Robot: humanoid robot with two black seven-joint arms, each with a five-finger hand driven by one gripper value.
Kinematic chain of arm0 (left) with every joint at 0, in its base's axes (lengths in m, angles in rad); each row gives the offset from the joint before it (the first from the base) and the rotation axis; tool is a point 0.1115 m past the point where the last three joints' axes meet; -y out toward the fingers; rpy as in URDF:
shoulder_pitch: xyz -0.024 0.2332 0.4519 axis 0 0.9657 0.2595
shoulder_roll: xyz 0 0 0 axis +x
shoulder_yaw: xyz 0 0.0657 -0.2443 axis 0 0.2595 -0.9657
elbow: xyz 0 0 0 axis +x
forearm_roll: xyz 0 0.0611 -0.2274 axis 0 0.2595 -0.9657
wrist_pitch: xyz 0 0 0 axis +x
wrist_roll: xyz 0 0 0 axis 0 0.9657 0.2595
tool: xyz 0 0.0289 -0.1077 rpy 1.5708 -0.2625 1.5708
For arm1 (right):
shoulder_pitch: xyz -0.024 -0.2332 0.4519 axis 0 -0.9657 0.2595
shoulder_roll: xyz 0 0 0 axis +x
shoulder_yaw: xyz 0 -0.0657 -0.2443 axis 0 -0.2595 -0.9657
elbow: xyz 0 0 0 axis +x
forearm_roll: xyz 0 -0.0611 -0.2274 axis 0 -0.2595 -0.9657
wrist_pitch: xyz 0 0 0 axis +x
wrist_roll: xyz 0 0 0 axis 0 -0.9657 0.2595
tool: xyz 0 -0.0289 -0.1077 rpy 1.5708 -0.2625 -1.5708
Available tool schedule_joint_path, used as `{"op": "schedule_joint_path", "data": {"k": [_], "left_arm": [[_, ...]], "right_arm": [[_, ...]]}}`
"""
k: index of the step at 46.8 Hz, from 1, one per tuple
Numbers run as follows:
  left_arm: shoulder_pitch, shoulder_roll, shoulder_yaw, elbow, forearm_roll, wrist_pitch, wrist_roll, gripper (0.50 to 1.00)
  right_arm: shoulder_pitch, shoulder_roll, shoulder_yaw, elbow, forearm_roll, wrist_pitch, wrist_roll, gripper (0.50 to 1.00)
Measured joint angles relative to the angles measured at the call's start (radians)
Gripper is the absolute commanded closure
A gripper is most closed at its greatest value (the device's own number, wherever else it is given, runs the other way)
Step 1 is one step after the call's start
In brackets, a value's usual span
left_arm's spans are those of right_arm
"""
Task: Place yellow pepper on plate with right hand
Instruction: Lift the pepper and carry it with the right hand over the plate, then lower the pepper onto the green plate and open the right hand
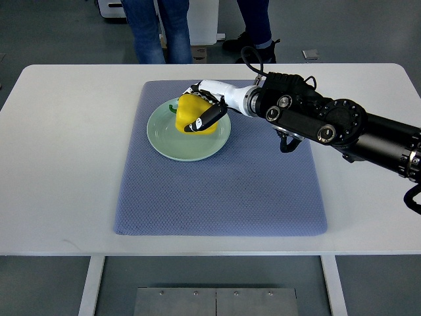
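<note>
My right gripper will release the yellow pepper, now over the pale green plate, on the pale green plate's side (202,137) that faces the middle of the blue mat.
A yellow pepper (192,112) with a green stem lies on a pale green plate (172,141) at the upper left of a blue mat. My right hand (205,105) reaches in from the right, its fingers (204,120) wrapped around the pepper over the plate. Whether the pepper rests fully on the plate or is held just above it, I cannot tell.
The blue mat (223,184) covers the middle of a white table (59,164). The black right arm (329,122) crosses the mat's upper right corner. A person's legs (158,29) stand beyond the table's far edge, with more legs (256,23) next to them.
</note>
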Motion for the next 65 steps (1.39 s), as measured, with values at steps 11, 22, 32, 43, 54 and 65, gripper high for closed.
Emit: {"op": "schedule_joint_path", "data": {"k": [11, 22, 32, 43, 54, 65], "left_arm": [[0.000, 0.000, 0.000, 0.000, 0.000, 0.000, 0.000, 0.500], [0.000, 0.000, 0.000, 0.000, 0.000, 0.000, 0.000, 0.500], [0.000, 0.000, 0.000, 0.000, 0.000, 0.000, 0.000, 0.500], [0.001, 0.000, 0.000, 0.000, 0.000, 0.000, 0.000, 0.500], [0.000, 0.000, 0.000, 0.000, 0.000, 0.000, 0.000, 0.500], [0.000, 0.000, 0.000, 0.000, 0.000, 0.000, 0.000, 0.500]], "right_arm": [[-0.020, 0.000, 0.001, -0.024, 0.044, -0.033, -0.029, 1.000], [-0.037, 0.000, 0.001, -0.018, 0.051, -0.034, -0.030, 1.000], [-0.049, 0.000, 0.000, 0.004, 0.049, -0.033, -0.028, 1.000], [-0.058, 0.000, -0.006, 0.020, 0.046, -0.033, -0.024, 1.000], [-0.066, 0.000, -0.008, 0.033, 0.045, -0.031, -0.018, 1.000], [-0.079, 0.000, -0.008, 0.037, 0.045, -0.031, -0.014, 0.823]]}}
